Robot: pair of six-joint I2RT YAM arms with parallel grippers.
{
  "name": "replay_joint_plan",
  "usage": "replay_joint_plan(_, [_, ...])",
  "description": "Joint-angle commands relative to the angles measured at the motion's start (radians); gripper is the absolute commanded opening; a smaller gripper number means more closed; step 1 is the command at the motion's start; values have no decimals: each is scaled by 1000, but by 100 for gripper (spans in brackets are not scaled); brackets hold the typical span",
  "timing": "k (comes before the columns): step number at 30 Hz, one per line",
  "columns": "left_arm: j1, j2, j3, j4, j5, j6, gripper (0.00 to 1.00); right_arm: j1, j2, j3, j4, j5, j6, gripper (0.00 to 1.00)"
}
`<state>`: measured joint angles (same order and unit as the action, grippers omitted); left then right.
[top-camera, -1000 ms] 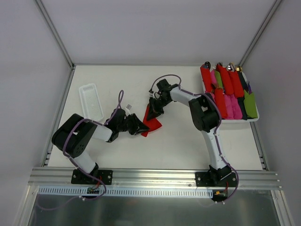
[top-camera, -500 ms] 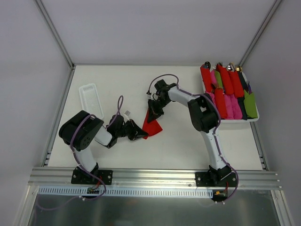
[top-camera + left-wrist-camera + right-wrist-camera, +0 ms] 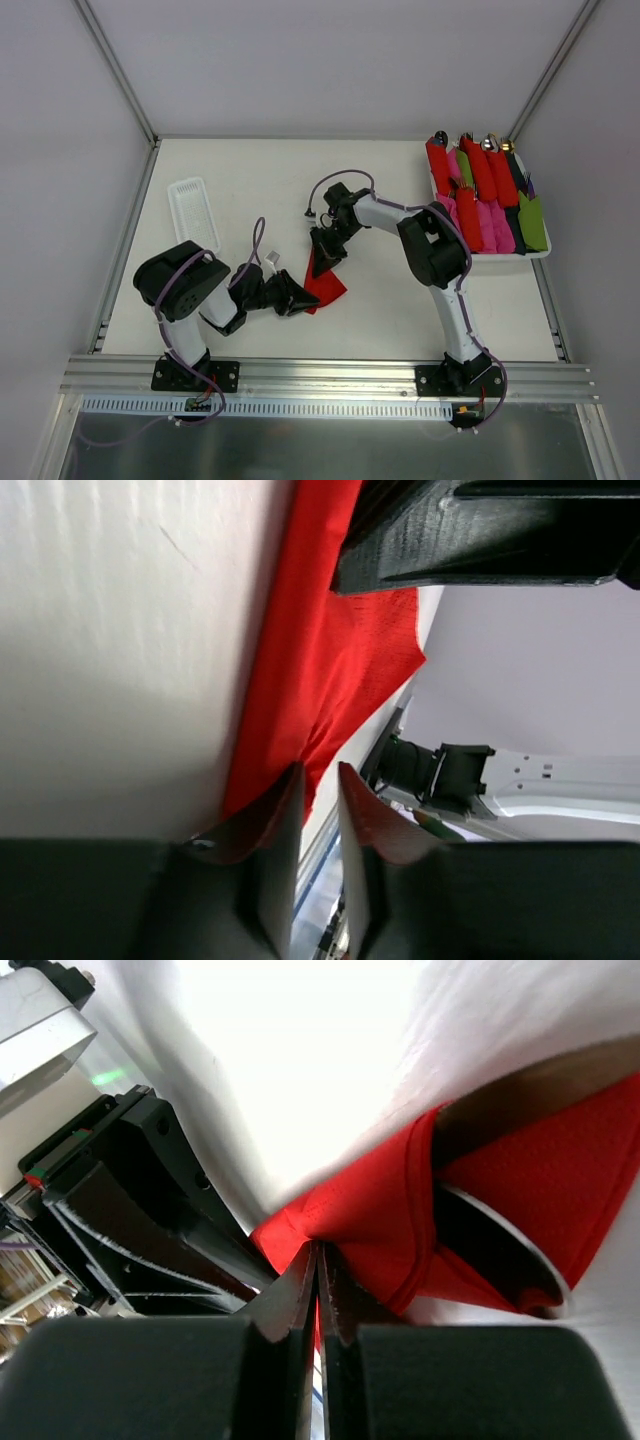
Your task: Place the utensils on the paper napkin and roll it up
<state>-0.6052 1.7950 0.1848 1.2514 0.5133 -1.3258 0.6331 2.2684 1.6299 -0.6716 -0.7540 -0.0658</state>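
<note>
I will open my right gripper, which pinches a fold back from the napkin's loose edge, and close it on that edge beside the spoon head (image 3: 424, 1205) before lifting the roll.
The red paper napkin (image 3: 327, 284) lies bunched on the table between my two grippers. My right gripper (image 3: 323, 262) comes at it from the far side and is shut on a fold of the napkin (image 3: 370, 1210). Inside the fold shows a shiny rounded piece (image 3: 495, 1250) that looks like a spoon head; a second, brownish metal utensil shows beside it. My left gripper (image 3: 300, 297) lies low at the napkin's near-left edge. In the left wrist view the left gripper (image 3: 320, 772) stands slightly open, with the napkin (image 3: 320, 660) touching its left fingertip and nothing in the gap.
A white tray (image 3: 545, 253) at the right holds several red, pink and green rolled bundles. A narrow white ribbed tray (image 3: 195, 213) lies at the far left. The two grippers' fingers are very close together over the napkin.
My left arm has drawn back toward the near edge, its jaws shutting and then parting a little. The right gripper and the napkin have shifted slightly nearer.
</note>
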Motion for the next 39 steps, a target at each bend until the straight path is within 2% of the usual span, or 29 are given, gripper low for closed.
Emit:
replay_joint_plan(1, [-21, -18, -42, 112, -24, 5, 24, 30, 13, -51, 0, 107, -98, 2])
replay_joint_plan(4, [-21, -78, -13, 96, -6, 31, 25, 36, 5, -62, 9, 104, -138, 2])
replay_joint_plan(7, [-21, -130, 19, -18, -13, 78, 24, 37, -3, -74, 15, 101, -157, 2])
replay_joint_plan(10, [-21, -140, 44, -137, -30, 131, 20, 37, -4, -79, 21, 94, -164, 2])
replay_joint_plan(12, [-21, -122, 47, -153, -32, 134, 13, 37, -4, -79, 23, 94, -166, 2])
replay_joint_plan(16, [-22, -14, 16, -61, -13, 94, 6, 37, -4, -71, 21, 97, -173, 1])
replay_joint_plan(20, [-24, 82, -39, 130, 5, 33, 2, 36, -1, -58, 20, 111, -172, 1])
replay_joint_plan(26, [-33, 178, -90, 210, -30, -22, 0, 33, 3, -31, 15, 111, -160, 1])
replay_joint_plan(29, [-31, 225, -103, 250, -58, -52, 0, 17, -36, -16, 15, 87, -147, 8])
replay_joint_plan(36, [-31, 290, -125, 321, -99, -90, 0, -76, -178, 57, -3, 45, -77, 41])
replay_joint_plan(39, [-31, 285, -125, 319, -107, -89, 0, -98, -211, 45, -8, 83, -57, 44])
